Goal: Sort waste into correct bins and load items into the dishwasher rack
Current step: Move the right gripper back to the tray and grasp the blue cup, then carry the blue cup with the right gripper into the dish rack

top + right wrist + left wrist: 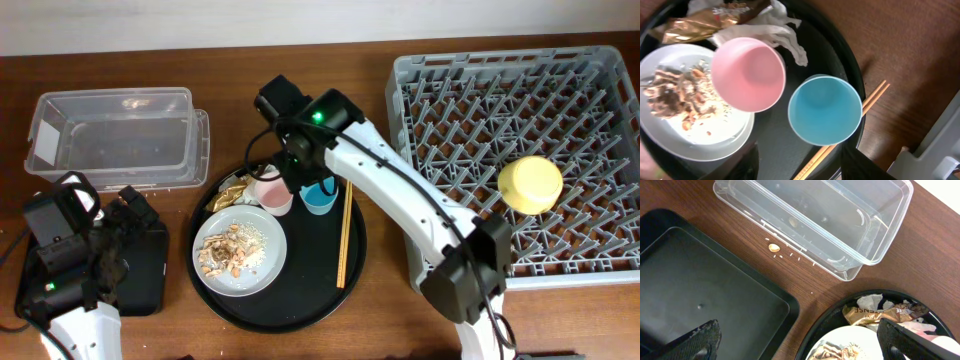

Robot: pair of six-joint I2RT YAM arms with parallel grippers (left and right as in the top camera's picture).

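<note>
I need to next move my right gripper to the blue cup's rim (303, 198) (790, 115) on the side that faces the pink cup and close it there.
The yellow bowl (530, 183) lies in the grey dishwasher rack (450, 90). On the round black tray (300, 300) stand the pink cup (272, 190) (747, 75) and blue cup (320, 198) (825, 110), with the chopsticks (345, 240) (875, 97), the grey plate (262, 262) (715, 145) holding food scraps (228, 250), and gold and white wrappers (232, 190) (885, 312) (715, 22). My right gripper (300, 165) (800, 167) is open just above the two cups. My left gripper (135, 215) (805, 345) is open and empty above the shallow black tray (145, 275) (700, 290).
The clear tub (110, 135) (815, 215) stands at the back left with its lid under it. A small beige crumb (773, 247) lies on the table beside the tub. The right arm reaches across the round tray from the front.
</note>
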